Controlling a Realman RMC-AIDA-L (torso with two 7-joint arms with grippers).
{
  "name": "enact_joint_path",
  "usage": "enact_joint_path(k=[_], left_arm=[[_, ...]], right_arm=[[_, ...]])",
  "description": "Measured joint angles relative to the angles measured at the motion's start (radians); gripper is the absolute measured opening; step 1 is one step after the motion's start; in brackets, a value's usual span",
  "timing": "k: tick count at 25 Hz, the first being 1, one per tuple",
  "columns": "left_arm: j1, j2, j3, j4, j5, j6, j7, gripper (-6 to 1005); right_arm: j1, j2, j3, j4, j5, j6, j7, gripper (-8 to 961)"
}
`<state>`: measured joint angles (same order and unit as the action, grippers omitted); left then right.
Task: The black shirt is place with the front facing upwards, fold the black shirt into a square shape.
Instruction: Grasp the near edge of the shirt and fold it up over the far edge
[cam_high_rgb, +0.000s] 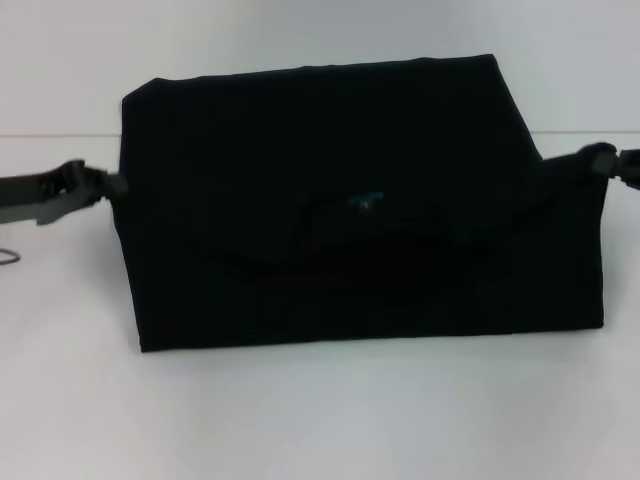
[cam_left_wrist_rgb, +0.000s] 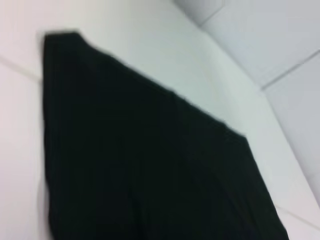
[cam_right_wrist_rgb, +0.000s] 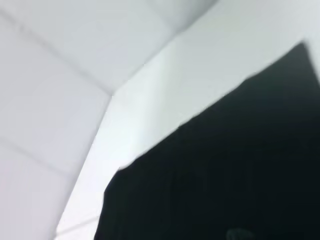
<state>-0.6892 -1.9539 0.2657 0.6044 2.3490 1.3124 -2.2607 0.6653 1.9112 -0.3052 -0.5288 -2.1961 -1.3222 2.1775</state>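
The black shirt's raised side, now stretched between both grippers, will be let go by my right gripper partway along the shirt's slanting right edge (cam_high_rgb: 544, 168).
The black shirt (cam_high_rgb: 350, 220) lies on the white table (cam_high_rgb: 320, 420) as a wide folded slab, its small blue mark (cam_high_rgb: 365, 203) near the middle. No lettering shows. My left gripper (cam_high_rgb: 112, 185) is at the shirt's left edge and grips the cloth there. My right gripper (cam_high_rgb: 597, 160) is at the right edge, and the cloth is drawn up to it. Both hold the shirt's sides stretched between them. The left wrist view shows the black cloth (cam_left_wrist_rgb: 150, 165) over the table, and the right wrist view shows it too (cam_right_wrist_rgb: 225, 180); neither shows fingers.
A small loop of my left arm's cable shows at the far left, below the arm. The table's back edge (cam_high_rgb: 60, 135) runs behind the shirt, with a pale wall beyond. Bare table lies in front of the shirt.
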Motion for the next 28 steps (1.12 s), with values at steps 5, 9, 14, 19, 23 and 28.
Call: enact_joint_path(k=[5,9,14,19,23,28], left_arm=[[-0.012,-0.032,0.001,-0.002,-0.075,-0.117,0.064,38],[-0.039,-0.047,0.002,-0.009,-0.103,-0.184,0.119,38],[-0.061,-0.07,0.04,-0.012,-0.105,-0.259,0.15,37],[-0.061,-0.1,0.097,-0.013,-0.106,-0.362,0.144,38],[-0.061,-0.117,0.103,-0.014,-0.105,-0.408,0.148,38],[-0.063,-0.141,0.144,-0.014,-0.106,-0.495,0.153,39]], right_arm=[[0.042,0.037,-0.01,0.01,0.011,0.146,-0.061,33],[0.072,0.055,-0.034,0.015,0.011,0.242,-0.085,32],[0.103,0.073,-0.066,0.027,0.012,0.313,-0.111,29],[0.114,0.094,-0.116,0.027,0.013,0.401,-0.114,27],[0.12,0.107,-0.191,0.027,0.013,0.48,-0.119,28],[0.123,0.119,-0.249,0.027,0.014,0.53,-0.133,65]])
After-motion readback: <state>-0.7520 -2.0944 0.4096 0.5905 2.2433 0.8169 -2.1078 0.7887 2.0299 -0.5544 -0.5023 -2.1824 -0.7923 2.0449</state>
